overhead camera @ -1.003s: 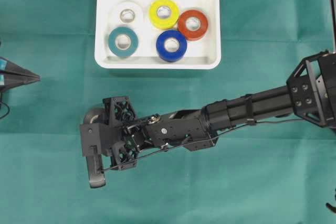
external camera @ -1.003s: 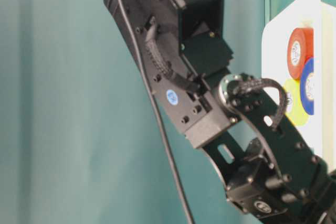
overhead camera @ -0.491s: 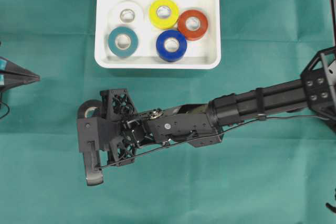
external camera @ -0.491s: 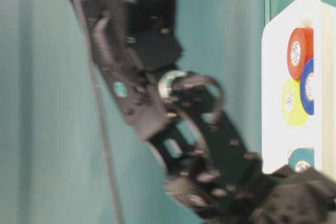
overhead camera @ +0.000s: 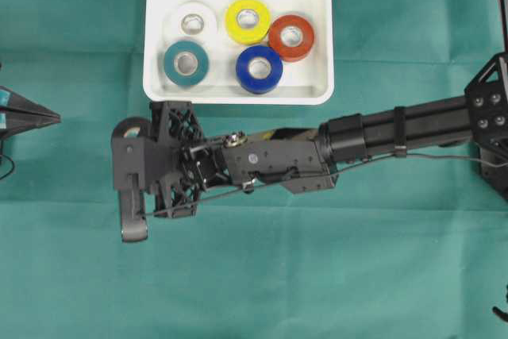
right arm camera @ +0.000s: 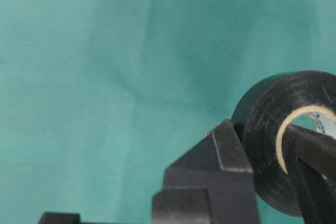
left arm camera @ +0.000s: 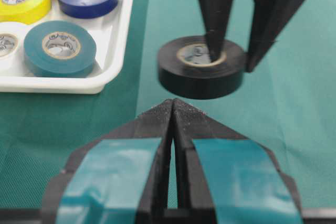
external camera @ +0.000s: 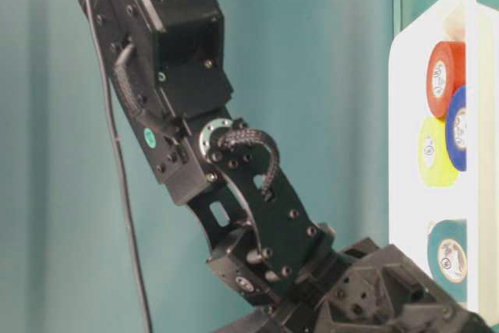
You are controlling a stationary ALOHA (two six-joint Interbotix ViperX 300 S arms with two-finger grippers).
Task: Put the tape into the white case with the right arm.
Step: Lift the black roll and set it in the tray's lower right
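The black tape will be let go by my right gripper against the blue and red rolls [overhead camera: 286,67], by the near side of the white case. The tape now hangs just above the green cloth.
A black tape roll [left arm camera: 199,80] hangs just above the green cloth, a little short of the white case's [overhead camera: 238,94] near wall. My right gripper [left arm camera: 232,62] is shut on the tape, one pointed finger inside the core and the other outside the roll. In the overhead view the wrist hides most of the tape [overhead camera: 129,128], and only its upper part shows, with some of the core. The right wrist view shows the tape [right arm camera: 262,129] pinched between the fingers [right arm camera: 226,150]. My left gripper [left arm camera: 172,109], marked teal-blue, rests shut and empty at the far left [overhead camera: 36,117], pointing at the tape.
Several rolls lie in the case: white [overhead camera: 192,21], yellow [overhead camera: 247,19], red [overhead camera: 290,37], teal [overhead camera: 186,63] and blue [overhead camera: 259,68]. The right arm [overhead camera: 381,136] stretches across the cloth from the right, with a thin cable beneath it. Only bare cloth shows below the arm.
The right arm has carried the black tape up the overhead view toward the case's near wall and slightly left. The left gripper has not moved.
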